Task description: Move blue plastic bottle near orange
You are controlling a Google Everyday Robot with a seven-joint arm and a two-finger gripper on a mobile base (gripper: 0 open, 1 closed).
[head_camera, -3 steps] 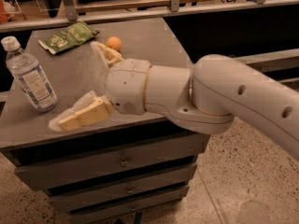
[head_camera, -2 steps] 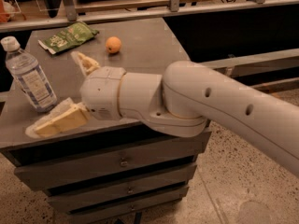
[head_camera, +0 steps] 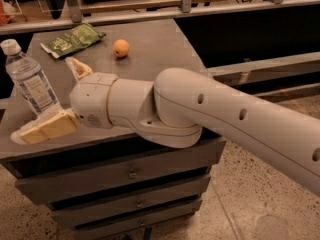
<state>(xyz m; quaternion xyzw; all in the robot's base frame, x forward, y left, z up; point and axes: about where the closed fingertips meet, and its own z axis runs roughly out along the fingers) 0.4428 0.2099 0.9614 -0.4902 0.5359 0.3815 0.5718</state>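
Note:
Next, I close my gripper on the lower part (head_camera: pixel 44 103) of the plastic bottle, around the bottom edge of the label printed on it.
The plastic bottle (head_camera: pixel 29 79) stands upright at the left edge of the grey cabinet top (head_camera: pixel 155 44), clear with a white cap and a printed label. The orange (head_camera: pixel 120 48) lies near the back middle of the top, well to the right of the bottle. My gripper (head_camera: pixel 46 99) is open right beside the bottle. One cream finger (head_camera: pixel 42 128) lies in front of the bottle's base, the other (head_camera: pixel 78 68) points up just to its right. The jaws hold nothing.
A flat green snack bag (head_camera: pixel 72 38) lies at the back left, between the bottle and the orange. My thick white arm (head_camera: pixel 225 119) crosses the cabinet's front right. Drawers (head_camera: pixel 130 174) are below and speckled floor (head_camera: pixel 250 194) is to the right.
My gripper and arm have swung left across the top toward the bottle. The orange, partly hidden by the arm before, now shows fully. The bottle has not moved.

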